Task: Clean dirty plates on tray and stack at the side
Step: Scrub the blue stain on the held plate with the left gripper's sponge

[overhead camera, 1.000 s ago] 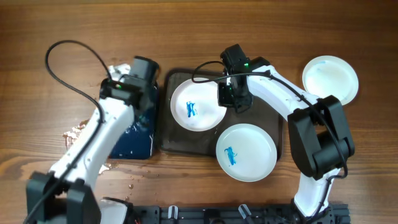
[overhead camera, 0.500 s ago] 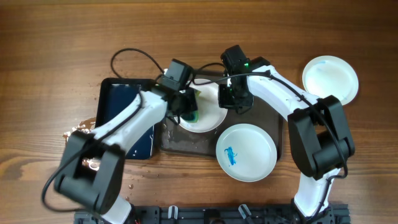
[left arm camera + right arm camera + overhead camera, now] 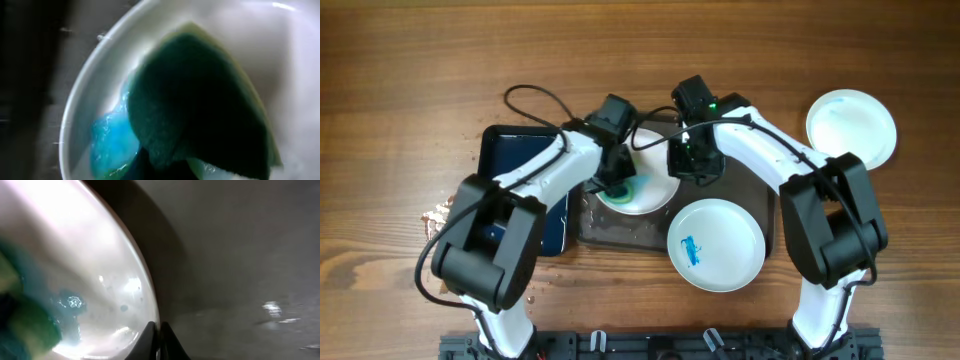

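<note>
My left gripper is holding the green sponge. It will let the sponge go in the middle of the narrow black tray (image 3: 537,192) next to the grey tray.
A white plate (image 3: 653,190) lies on the left half of the dark grey tray (image 3: 610,228). My left gripper (image 3: 618,178) is shut on a green sponge (image 3: 200,110) and presses it on this plate (image 3: 90,100), beside wet smeared blue paint (image 3: 112,145). My right gripper (image 3: 685,160) is shut on the plate's right rim; its fingers (image 3: 159,340) pinch the edge of the plate (image 3: 75,255). A second plate (image 3: 716,244) with a blue smear overhangs the tray's front edge. A third, clean plate (image 3: 851,127) lies on the table at the right.
A narrow black tray (image 3: 515,165) lies left of the grey tray, partly under my left arm. Spilled water lies on the wooden table at the far left. The grey tray surface (image 3: 240,255) shows to the right of the held plate.
My left arm swung right from the black tray onto the left plate with the sponge. The plate's blue smear has spread into a wet blur. My right gripper stayed on the rim.
</note>
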`<state>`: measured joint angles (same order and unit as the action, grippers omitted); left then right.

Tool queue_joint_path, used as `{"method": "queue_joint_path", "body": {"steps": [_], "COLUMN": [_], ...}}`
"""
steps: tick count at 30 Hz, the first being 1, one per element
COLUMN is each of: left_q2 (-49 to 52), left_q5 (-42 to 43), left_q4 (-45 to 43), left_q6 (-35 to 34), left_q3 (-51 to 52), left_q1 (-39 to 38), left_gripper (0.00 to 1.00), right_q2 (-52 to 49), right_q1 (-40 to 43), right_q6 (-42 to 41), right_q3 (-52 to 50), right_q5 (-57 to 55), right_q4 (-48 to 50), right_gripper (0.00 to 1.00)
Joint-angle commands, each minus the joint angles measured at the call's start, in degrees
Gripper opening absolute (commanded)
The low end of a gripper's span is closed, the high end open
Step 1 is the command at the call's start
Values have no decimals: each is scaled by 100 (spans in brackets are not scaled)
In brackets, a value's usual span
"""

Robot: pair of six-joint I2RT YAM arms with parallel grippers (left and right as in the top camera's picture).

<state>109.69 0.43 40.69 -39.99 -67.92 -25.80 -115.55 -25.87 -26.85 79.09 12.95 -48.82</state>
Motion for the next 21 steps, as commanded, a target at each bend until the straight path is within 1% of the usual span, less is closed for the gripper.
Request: {"method": "queue_joint_path", "body": {"steps": [1, 3, 4, 5, 6, 7, 8, 9, 10, 11, 14, 15, 16, 18, 19, 21], "left_q2": [466, 466, 466, 466, 466, 466, 466, 466, 466, 466, 466, 466, 466, 466, 466, 466], "left_q5": [-1777, -1775, -1502, -903, 247, 1106, 1641, 1893, 2277, 2627, 3560, 3574, 3392, 2796, 2428, 1405], "left_q4": [472, 549, 529, 422, 199, -26, -240, -389, -752, -1025, -1733, -2048, -2153, -2173, -2116, -1810], "left_q6": [-273, -247, 17, 417, 1121, 1471, 1565, 1558, 1292, 1207, 1005, 793, 621, 289, 131, -149], "left_q3": [426, 426, 426, 426, 426, 426, 426, 426, 426, 426, 426, 426, 426, 426, 426, 426], "left_q1": [472, 459, 413, 332, 142, -59, -264, -417, -702, -852, -962, -955, -916, -715, -573, -212], "left_gripper": [4, 4, 4, 4, 4, 4, 4, 4, 4, 4, 4, 4, 4, 4, 4, 4], "right_q2": [-61, -61, -61, -61, -61, -61, -61, -61, -61, -61, -61, -61, -61, -61, -61, -61], "right_q1": [74, 74, 76, 76, 76, 76, 76, 76, 76, 76, 76, 76, 76, 76, 74, 76], "right_q6": [-37, -35, -35, -35, -31, -31, -31, -31, -28, -28, -26, -28, -31, -28, -26, -24], "right_q3": [7, 7, 7, 7, 7, 7, 7, 7, 7, 7, 7, 7, 7, 7, 7, 7], "right_q5": [-107, -107, -107, -107, -107, -107, -107, -107, -109, -107, -109, -107, -107, -107, -107, -107], "right_q4": [-55, -52, -52, -52, -52, -52, -52, -52, -52, -52, -52, -55, -63, -98, -116, -140], "right_gripper": [5, 5, 5, 5, 5, 5, 4, 4, 5, 5, 5, 5, 5, 5, 5, 5]}}
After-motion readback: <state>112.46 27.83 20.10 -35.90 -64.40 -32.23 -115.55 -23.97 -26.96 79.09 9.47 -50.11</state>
